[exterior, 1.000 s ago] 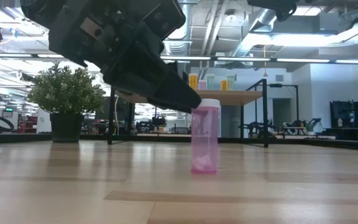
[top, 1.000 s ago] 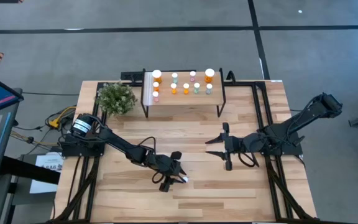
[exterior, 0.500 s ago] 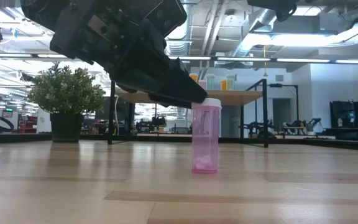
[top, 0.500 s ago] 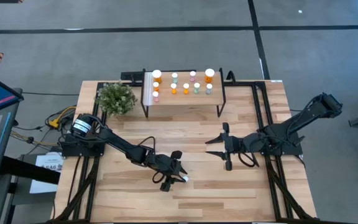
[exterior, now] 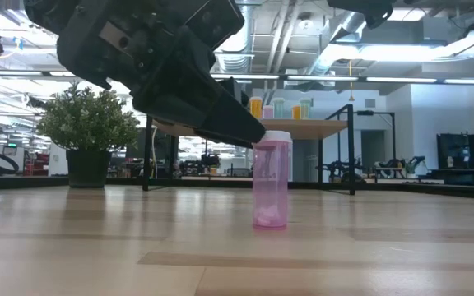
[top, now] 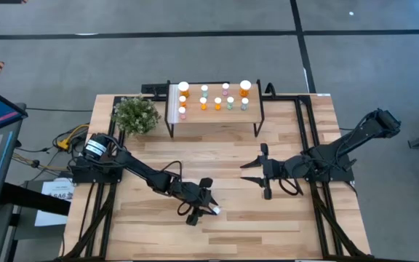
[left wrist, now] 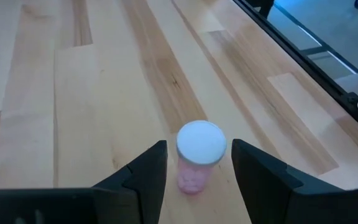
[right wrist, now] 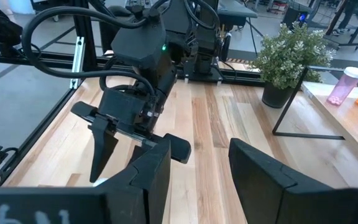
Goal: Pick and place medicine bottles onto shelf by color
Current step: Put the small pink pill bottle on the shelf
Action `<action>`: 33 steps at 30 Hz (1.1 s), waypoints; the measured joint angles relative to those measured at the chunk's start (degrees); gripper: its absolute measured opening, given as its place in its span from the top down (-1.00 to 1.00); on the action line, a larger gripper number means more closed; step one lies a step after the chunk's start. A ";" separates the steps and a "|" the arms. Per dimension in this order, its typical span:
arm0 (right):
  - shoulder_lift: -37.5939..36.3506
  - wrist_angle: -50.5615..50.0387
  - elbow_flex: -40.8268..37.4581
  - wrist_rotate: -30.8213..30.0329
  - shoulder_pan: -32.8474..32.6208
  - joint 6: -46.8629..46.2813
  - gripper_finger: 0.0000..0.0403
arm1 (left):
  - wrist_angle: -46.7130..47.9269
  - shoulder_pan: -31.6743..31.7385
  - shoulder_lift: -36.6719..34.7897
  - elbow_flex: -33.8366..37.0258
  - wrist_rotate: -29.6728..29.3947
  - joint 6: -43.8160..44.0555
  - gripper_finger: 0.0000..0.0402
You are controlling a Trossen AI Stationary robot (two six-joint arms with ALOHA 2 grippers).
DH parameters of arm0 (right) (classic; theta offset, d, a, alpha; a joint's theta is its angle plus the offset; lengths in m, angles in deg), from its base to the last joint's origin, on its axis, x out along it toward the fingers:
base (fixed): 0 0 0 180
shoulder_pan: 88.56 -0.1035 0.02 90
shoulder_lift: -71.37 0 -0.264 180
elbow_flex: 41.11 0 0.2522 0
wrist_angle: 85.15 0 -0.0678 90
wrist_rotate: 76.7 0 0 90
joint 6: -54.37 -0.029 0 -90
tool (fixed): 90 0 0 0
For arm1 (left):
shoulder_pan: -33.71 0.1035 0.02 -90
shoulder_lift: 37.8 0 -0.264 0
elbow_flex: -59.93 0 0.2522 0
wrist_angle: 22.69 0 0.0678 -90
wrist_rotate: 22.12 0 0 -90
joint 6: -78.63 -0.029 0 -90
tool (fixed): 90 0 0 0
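The fingers of my left gripper reach only the pink bottle's white cap, so next I reach further in and close around the bottle's body (exterior: pixel 271 182) before I lift it to the shelf.
A pink medicine bottle (left wrist: pixel 196 163) with a white cap (exterior: pixel 273 136) stands upright on its base on the wooden table, near the front middle (top: pixel 215 209). My left gripper (left wrist: pixel 197 149) is open, slanting down from the table's left. Its fingers stand on either side of the bottle's cap, with a narrow gap on each side. My right gripper (top: pixel 244 172) hangs open above the table's middle right, with nothing between its fingers (right wrist: pixel 197 155). The shelf (top: pixel 213 115) stands at the table's far side and carries several orange, green and pink bottles.
A potted plant (top: pixel 135 115) stands left of the shelf at the far left. Black frame rails run along the table's left and right edges (top: pixel 308 116). Bare wood lies between the shelf and both grippers.
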 joint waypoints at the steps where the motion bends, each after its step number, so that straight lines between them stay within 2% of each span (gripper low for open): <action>1: 0.00 -0.01 0.00 0.00 0.00 0.00 0.09 | 0.02 0.00 0.00 0.00 -0.09 0.00 0.17; 19: 0.00 0.01 0.02 0.00 0.14 -0.02 0.09 | -0.86 0.00 0.00 0.00 1.01 -1.53 0.17; 27: 0.00 0.02 0.02 0.00 0.39 -0.11 0.09 | 5.50 0.00 0.00 -0.02 2.97 -1.51 0.16; 33: 0.00 0.00 0.02 0.00 0.39 -0.13 0.09 | 5.36 0.23 0.00 -0.02 0.22 -1.73 -0.07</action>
